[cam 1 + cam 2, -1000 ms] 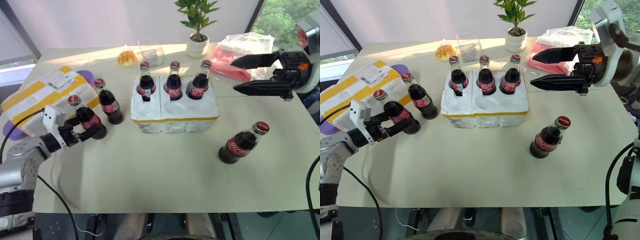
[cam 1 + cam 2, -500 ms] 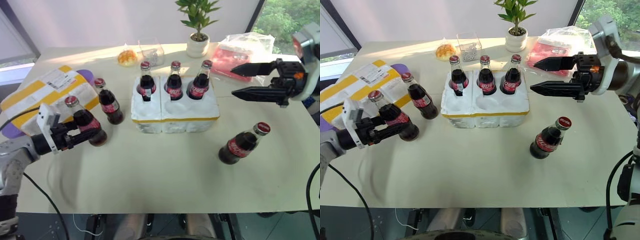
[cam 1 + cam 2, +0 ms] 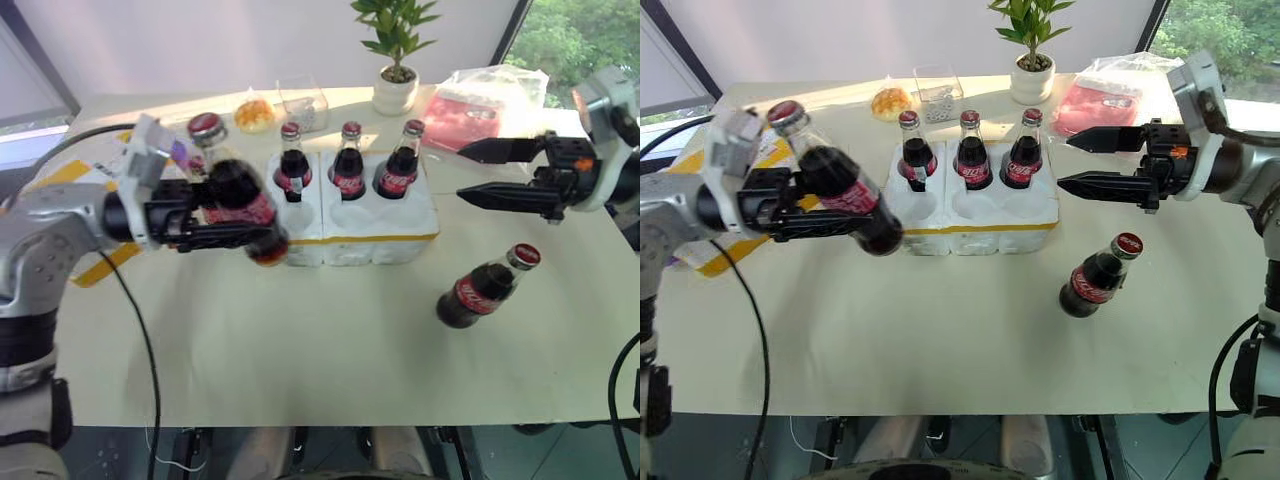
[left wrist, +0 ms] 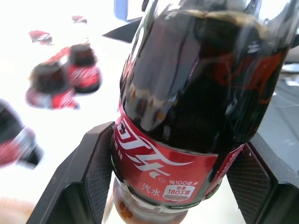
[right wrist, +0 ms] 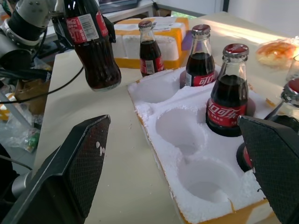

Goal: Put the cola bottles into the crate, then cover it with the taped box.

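Next, my left gripper lets go of the cola bottle in the crate's middle front hole [image 3: 350, 217], before the back row's middle bottle.
My left gripper [image 3: 250, 217] is shut on a cola bottle [image 3: 235, 190], held in the air just left of the crate [image 3: 350, 238], cap leaning away from it. Its red label [image 4: 159, 163] sits between the fingers. Three cola bottles [image 3: 348, 168] stand in the crate's back row; the front holes [image 5: 180, 130] are empty. Another bottle [image 3: 485, 288] stands on the table to the right. One more [image 5: 148, 52] stands by the taped box [image 5: 170, 46] at the far left. My right gripper [image 3: 462, 171] hangs open just to the right of the crate, pointing toward it.
A potted plant [image 3: 397, 60], a clear plastic container [image 3: 302, 105], a bagged orange item [image 3: 254, 115] and a red packet in a plastic bag [image 3: 485, 105] line the table's far side. A black cable [image 3: 130, 330] hangs from my left arm.
The left gripper has lifted its bottle off the table and carried it right, up to the crate's left end. The right gripper has sunk slightly.
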{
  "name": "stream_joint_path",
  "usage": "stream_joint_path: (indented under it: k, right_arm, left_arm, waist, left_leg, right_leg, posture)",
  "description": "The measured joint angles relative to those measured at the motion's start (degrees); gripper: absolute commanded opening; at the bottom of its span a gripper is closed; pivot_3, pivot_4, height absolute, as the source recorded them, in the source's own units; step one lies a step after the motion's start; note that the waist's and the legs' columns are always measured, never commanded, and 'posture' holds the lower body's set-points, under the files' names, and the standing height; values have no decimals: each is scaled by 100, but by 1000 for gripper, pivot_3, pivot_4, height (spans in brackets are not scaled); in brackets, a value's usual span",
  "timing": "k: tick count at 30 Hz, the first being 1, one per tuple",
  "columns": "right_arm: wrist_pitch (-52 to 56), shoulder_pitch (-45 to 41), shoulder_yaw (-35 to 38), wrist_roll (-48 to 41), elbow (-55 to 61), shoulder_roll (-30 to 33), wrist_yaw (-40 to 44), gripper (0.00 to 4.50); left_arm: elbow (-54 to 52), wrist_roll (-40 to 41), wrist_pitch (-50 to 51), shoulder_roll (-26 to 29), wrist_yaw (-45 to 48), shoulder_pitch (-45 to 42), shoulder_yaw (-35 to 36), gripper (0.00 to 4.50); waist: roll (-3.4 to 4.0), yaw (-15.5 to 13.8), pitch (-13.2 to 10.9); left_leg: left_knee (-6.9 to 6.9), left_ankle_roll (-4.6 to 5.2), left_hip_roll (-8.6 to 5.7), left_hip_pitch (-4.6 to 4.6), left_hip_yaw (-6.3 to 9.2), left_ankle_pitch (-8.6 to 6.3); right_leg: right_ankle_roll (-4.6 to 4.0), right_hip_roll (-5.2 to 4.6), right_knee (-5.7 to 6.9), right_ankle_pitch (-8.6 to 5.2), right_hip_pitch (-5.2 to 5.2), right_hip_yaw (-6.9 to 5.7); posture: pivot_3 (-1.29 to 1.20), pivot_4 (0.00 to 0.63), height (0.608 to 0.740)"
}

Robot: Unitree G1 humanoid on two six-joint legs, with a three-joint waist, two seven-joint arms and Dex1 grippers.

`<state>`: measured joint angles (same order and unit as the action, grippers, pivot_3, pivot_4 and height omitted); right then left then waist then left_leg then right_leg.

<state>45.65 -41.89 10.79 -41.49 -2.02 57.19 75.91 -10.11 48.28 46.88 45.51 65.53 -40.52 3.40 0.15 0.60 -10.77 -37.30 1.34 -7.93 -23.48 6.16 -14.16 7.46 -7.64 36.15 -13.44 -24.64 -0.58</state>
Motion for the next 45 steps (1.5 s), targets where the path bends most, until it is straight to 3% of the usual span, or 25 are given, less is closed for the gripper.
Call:
stream_joint_path:
  k: [7, 12, 18, 26, 28, 30, 32, 40, 45]
  right_arm:
    - [80, 413, 263, -224, 343, -2, -282, 4500]
    - [153, 575, 429, -372, 519, -22, -518, 4500]
    - [164, 631, 492, -435, 537, -47, -637, 4500]
    - [115, 558, 491, -422, 396, 21, -558, 4500]
    - [82, 560, 491, -421, 396, 22, -541, 4500]
    - [30, 591, 491, -410, 396, 22, -538, 4500]
    - [-6, 625, 491, -366, 399, 21, -547, 4500]
    - [-25, 630, 456, -361, 476, -25, -710, 4500]
    - [13, 579, 347, -372, 526, -98, -786, 4500]
  left_arm:
    - [688, -821, -204, -1061, -490, -610, -742, 2856]
    - [842, -1084, -221, -1749, -1148, -943, -802, 2856]
    - [1098, -1391, -218, -2245, -1689, -1107, -936, 2856]
    - [1502, -2033, -364, -2495, -1961, -1288, -1196, 2856]
    - [1509, -2111, -364, -2523, -1944, -1278, -1264, 2856]
    - [1503, -2150, -352, -2543, -1902, -1212, -1345, 3923]
    - [1442, -2145, -352, -2559, -1789, -1122, -1367, 4455]
    - [1189, -2119, -312, -2128, -1627, -935, -1205, 4455]
    - [-56, -873, 401, -915, -967, -299, 92, 4455]
  waist:
    - [-8, -4, -5]
    - [-10, -20, -6]
    - [-11, -16, -6]
    - [-12, -17, -7]
    - [-12, -11, -7]
    - [-12, -11, -7]
    - [-12, -12, -7]
    - [-11, 13, -7]
    - [-9, 42, -5]
  left_leg:
    - [-2, 0, -2, 0, -1, 1]
    - [-6, -10, -4, -1, -2, 7]
    - [-12, -12, -4, -1, -2, 9]
    - [-14, -13, -7, -1, -4, 10]
    - [-14, -13, -7, -1, -4, 9]
    - [-13, -13, -7, -1, -4, 9]
    - [-14, -13, -6, -1, -4, 9]
    - [-18, 2, -4, 0, -3, 1]
    - [-6, -17, 1, 0, -3, 12]
  right_leg:
    - [3, 1, -1, 2, 1, 0]
    - [5, -1, -3, 3, 4, 1]
    - [10, 1, 1, 6, 4, 0]
    - [12, 0, 0, 7, 5, 1]
    - [12, 0, 0, 7, 5, 1]
    - [12, 0, 0, 7, 5, 1]
    - [12, 1, 0, 7, 5, 1]
    - [13, 2, 5, 8, 6, 1]
    - [13, 1, 4, 8, -4, 8]
  posture:
    - [0, 150, 740]
    - [0, 150, 740]
    - [0, 150, 740]
    - [0, 150, 740]
    - [0, 150, 740]
    - [0, 150, 740]
    - [0, 150, 740]
    - [0, 150, 740]
    - [0, 150, 740]
